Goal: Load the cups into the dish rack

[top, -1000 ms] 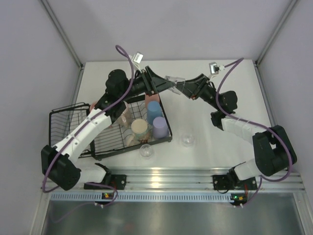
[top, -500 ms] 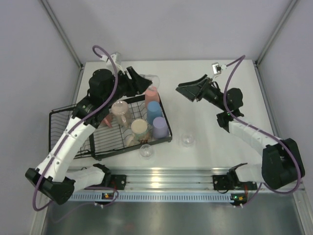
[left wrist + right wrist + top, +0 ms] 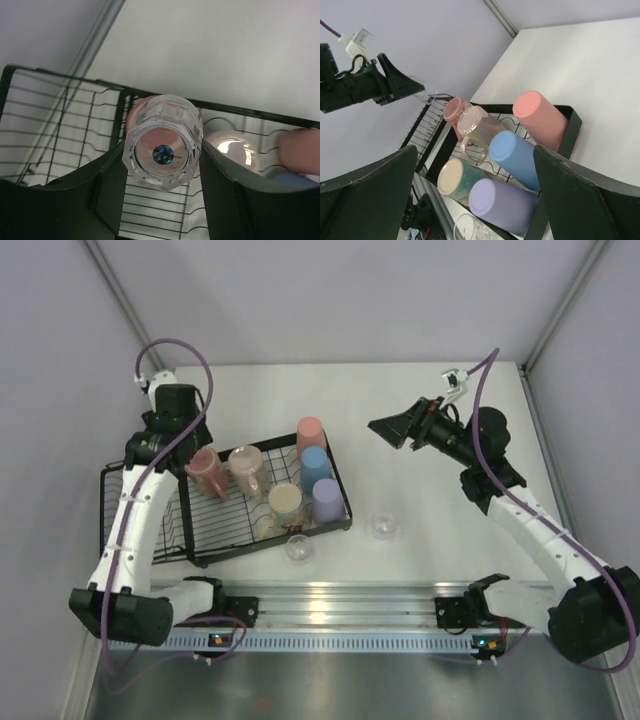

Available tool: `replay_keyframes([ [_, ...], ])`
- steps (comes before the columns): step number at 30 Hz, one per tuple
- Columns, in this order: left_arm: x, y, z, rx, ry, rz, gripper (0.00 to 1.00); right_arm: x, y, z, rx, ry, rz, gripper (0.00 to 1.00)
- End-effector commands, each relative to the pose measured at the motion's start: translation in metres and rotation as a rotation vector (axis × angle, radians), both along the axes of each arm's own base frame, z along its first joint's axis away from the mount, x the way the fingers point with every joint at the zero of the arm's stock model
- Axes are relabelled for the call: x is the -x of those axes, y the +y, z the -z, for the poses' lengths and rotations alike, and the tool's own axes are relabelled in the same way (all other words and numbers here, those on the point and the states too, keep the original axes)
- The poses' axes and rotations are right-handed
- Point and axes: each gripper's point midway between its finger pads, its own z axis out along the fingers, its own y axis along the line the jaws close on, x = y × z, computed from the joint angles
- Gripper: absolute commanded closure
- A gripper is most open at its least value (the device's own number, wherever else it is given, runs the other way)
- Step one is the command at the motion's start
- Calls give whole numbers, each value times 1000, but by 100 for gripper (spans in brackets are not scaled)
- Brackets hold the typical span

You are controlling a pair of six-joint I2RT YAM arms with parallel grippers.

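The clear glass, now held over the dish rack, will be released by my left gripper at the back of the dish rack's bare section (image 3: 151, 480) (image 3: 80, 116), close to the pink mug.
The black wire dish rack (image 3: 140, 510) lies at the left of the table. In its right section lie a salmon cup (image 3: 311, 432), a blue cup (image 3: 316, 465), a lavender cup (image 3: 325, 498), a cream cup (image 3: 285, 502), a clear pinkish mug (image 3: 247, 470) and a pink mug (image 3: 205, 472). My left gripper (image 3: 185, 447) hangs over the rack beside the pink mug, shut on a small clear glass (image 3: 162, 150), whose base faces the wrist camera. My right gripper (image 3: 385, 427) stands open and empty in the air right of the rack.
Two clear glasses stand on the table in front of the rack, one (image 3: 299, 549) at its front corner and one (image 3: 384, 527) further right. The rack's left section (image 3: 55, 140) is bare wire. Grey walls close in the table.
The grippers met over the rack's far right corner. My right gripper opened and drew back right. My left arm swung left over the rack with the glass.
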Motion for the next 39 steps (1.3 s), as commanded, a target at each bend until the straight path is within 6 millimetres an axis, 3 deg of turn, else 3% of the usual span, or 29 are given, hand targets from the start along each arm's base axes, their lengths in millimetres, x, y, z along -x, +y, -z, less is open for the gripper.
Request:
replay_keyframes([
  [1, 24, 47, 29, -12, 119, -123, 100, -3, -2, -4, 23, 3, -22, 1],
  [2, 30, 68, 29, 0, 115, -191, 100, -3, -2, -4, 21, 4, -26, 1],
  [3, 31, 75, 28, 5, 105, -212, 100, -4, -1, -1, 19, 12, -30, 1],
  [5, 35, 87, 27, 14, 86, -257, 100, -2, 3, 4, 4, 32, -56, 1],
  [10, 31, 105, 44, 84, 119, -298, 100, 5, 9, 12, -19, 54, -113, 1],
  [17, 39, 152, 65, 148, 153, -429, 100, 3, 8, 16, 11, 46, -108, 1],
  [26, 20, 155, 91, 270, 109, -474, 100, -4, 15, 22, 11, 67, -139, 1],
  [31, 29, 169, 103, 199, 149, -526, 100, -6, 15, 29, 52, 62, -147, 1],
  [39, 33, 172, 127, 183, 189, -534, 100, -7, 16, 34, 62, 74, -149, 1],
])
